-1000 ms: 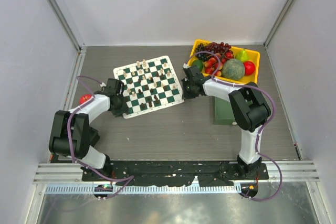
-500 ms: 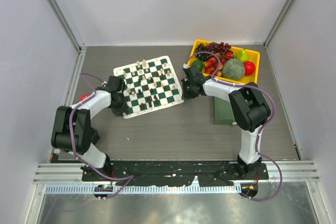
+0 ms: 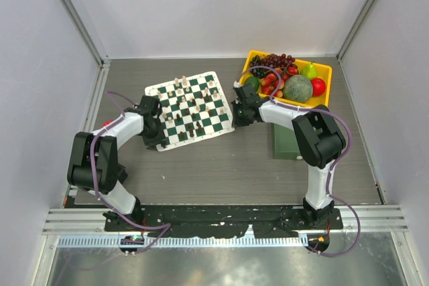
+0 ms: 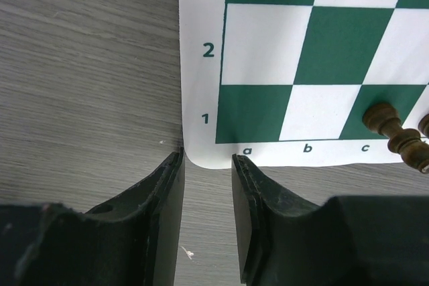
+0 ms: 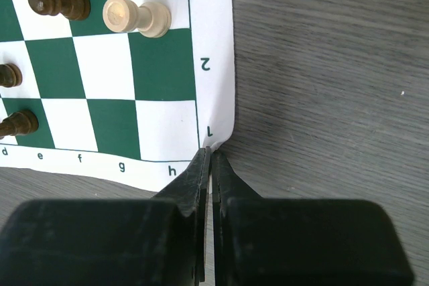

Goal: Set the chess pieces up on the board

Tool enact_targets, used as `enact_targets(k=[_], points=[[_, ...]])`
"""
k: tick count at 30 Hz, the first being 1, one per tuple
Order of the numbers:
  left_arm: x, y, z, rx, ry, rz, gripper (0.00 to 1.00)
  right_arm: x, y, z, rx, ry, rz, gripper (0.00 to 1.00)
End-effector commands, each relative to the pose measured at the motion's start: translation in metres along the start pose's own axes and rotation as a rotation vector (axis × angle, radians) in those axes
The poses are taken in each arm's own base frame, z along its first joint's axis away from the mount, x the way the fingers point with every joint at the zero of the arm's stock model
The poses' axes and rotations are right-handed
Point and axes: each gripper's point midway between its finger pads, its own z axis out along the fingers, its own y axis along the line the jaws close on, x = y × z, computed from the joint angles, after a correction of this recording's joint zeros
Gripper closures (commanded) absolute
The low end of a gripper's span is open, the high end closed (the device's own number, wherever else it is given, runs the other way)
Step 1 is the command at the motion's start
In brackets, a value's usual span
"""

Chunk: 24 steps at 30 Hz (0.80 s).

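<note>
The board's near corner is just past the fingertips of my left gripper. Next, I reach farther over the board and pinch its side edge (image 4: 196,117) before both grippers pull.
The board (image 3: 175,90), a green and white checked mat, lies tilted on the table with cream and dark chess pieces (image 3: 194,105) scattered over it. My left gripper (image 3: 161,141) is at its near-left corner. In the left wrist view that gripper (image 4: 206,159) is open by a narrow gap, and the a1 corner of the board (image 4: 201,98) lies just past the fingertips. My right gripper (image 5: 210,153) is shut on the h1 corner of the board (image 5: 214,65), which curls up slightly. A cream piece (image 5: 137,15) and a dark piece (image 5: 60,3) stand upright nearby.
A yellow tray (image 3: 326,67) of fruit stands at the back right, beside the right arm. A dark green box (image 3: 285,144) sits under that arm's elbow. A red object (image 3: 106,124) lies behind the left arm. Grey walls close in on both sides.
The left arm has swung its gripper in towards the board's near-left corner. The right gripper has stayed shut on the other near corner.
</note>
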Motion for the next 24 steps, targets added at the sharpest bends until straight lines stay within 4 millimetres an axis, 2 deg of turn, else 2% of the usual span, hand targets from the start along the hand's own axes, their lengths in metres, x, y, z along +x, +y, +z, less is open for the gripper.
enact_targets(k=[1, 6, 15, 20, 21, 23, 24], points=[[0.004, 0.001, -0.005, 0.003, -0.002, -0.002, 0.60, -0.002, 0.009, -0.015, -0.041, -0.007, -0.007, 0.95], [-0.002, -0.002, -0.006, 0.004, -0.017, -0.012, 0.59, -0.002, 0.008, -0.016, -0.039, -0.010, -0.008, 0.95], [-0.015, -0.006, -0.005, 0.000, -0.039, -0.004, 0.76, -0.001, 0.008, -0.016, -0.037, -0.009, -0.010, 0.95], [-0.017, -0.007, -0.004, 0.000, -0.041, 0.001, 0.81, -0.003, 0.007, -0.018, -0.032, -0.016, -0.011, 0.95], [-0.018, -0.007, -0.005, 0.001, -0.040, 0.004, 0.83, -0.002, 0.007, -0.018, -0.032, -0.014, -0.012, 0.95], [-0.019, -0.007, -0.005, 0.002, -0.046, 0.008, 0.95, -0.004, 0.007, -0.019, -0.032, -0.018, -0.017, 0.95], [-0.019, -0.008, -0.005, 0.009, -0.055, 0.005, 0.96, -0.003, 0.007, -0.018, -0.029, -0.015, -0.013, 0.95]])
